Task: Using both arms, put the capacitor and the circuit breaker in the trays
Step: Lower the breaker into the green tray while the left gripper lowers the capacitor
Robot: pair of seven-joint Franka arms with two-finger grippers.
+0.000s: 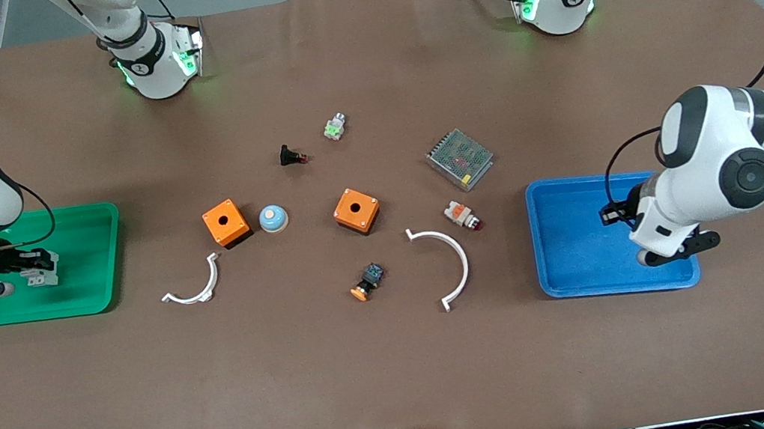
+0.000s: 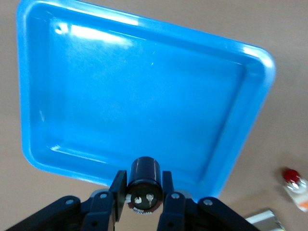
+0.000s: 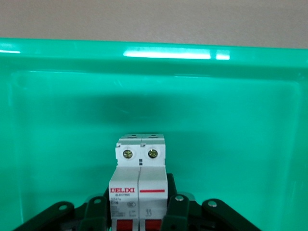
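Note:
My left gripper has the black capacitor. It will let go of it on the middle of the blue tray's bottom (image 1: pixel 606 241) (image 2: pixel 143 102).
In the left wrist view, a stubby black capacitor (image 2: pixel 144 174) sits clamped between the fingers of my left gripper (image 2: pixel 143 185), which is shut on it. That gripper (image 1: pixel 611 214) hangs over the middle of the blue tray (image 1: pixel 576 246). My right gripper (image 3: pixel 139 204) is shut on the white-grey circuit breaker (image 3: pixel 139 166), whose red switches lie at the gripper end. It holds the breaker (image 1: pixel 43 275) low inside the green tray (image 1: pixel 86 289). Whether the breaker touches the tray floor I cannot tell.
Between the trays lie two orange boxes (image 1: pixel 226 223) (image 1: pixel 356 211), a blue-white dome (image 1: pixel 273 219), two white curved strips (image 1: pixel 197 291) (image 1: pixel 454 264), a metal mesh unit (image 1: pixel 460 159), an orange-white red-tipped button (image 1: pixel 462 215), a black button part (image 1: pixel 291 156) and other small parts (image 1: pixel 335 127) (image 1: pixel 368 281).

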